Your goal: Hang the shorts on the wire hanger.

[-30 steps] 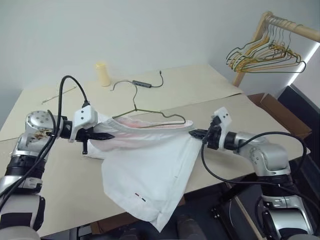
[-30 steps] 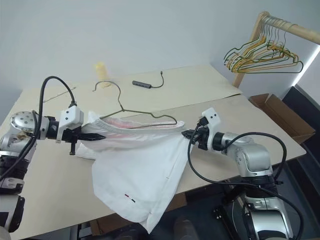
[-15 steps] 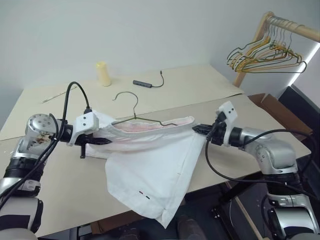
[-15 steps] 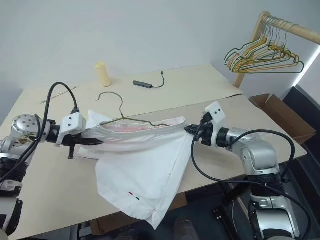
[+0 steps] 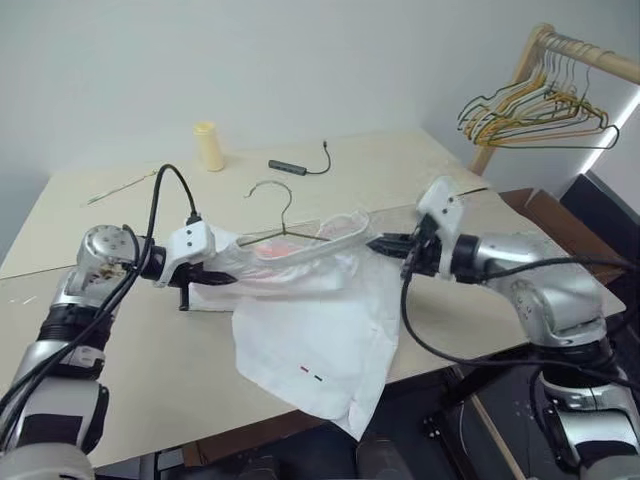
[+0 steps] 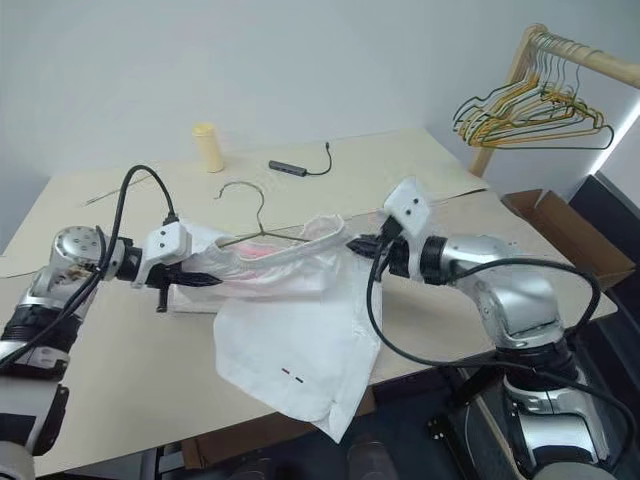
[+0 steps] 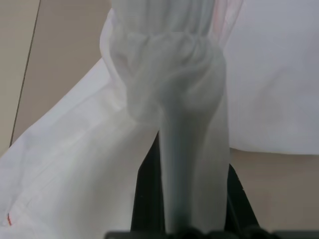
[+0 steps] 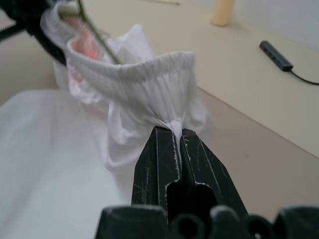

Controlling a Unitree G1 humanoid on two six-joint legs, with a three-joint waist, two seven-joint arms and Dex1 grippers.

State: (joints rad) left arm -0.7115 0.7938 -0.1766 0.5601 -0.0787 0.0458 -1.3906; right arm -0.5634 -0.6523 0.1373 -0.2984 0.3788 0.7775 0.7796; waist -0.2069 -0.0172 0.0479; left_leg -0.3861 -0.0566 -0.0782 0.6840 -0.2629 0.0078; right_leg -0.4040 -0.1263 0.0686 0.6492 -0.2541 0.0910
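I have only a thin fold below the shorts' waistband in my right gripper, so I will open it and grab the waistband's end (image 5: 357,228) around the hanger.
The white shorts (image 5: 320,330) hang between my two grippers over the table's front part, legs drooping past the front edge, small red and dark marks near the hem. My left gripper (image 5: 222,279) is shut on the waistband's left end, cloth bunched over its fingers (image 7: 149,199). My right gripper (image 5: 378,243) is shut on the waistband's right end, pinching a fold (image 8: 175,130). The wire hanger (image 5: 285,212) sticks up out of the waistband opening, hook upward, its frame inside the shorts (image 8: 97,40).
A beige table (image 5: 120,350) carries a pale yellow cup (image 5: 208,146) and a dark cable with a small box (image 5: 290,166) at the back. A wooden rail with several coloured hangers (image 5: 530,105) stands at the right. A cardboard box (image 5: 560,215) sits beyond the table's right edge.
My right gripper rose and came left toward the other, rolling its wrist, so the waistband slackened and bunched. The hanger's hook shifted right. The left gripper edged inward.
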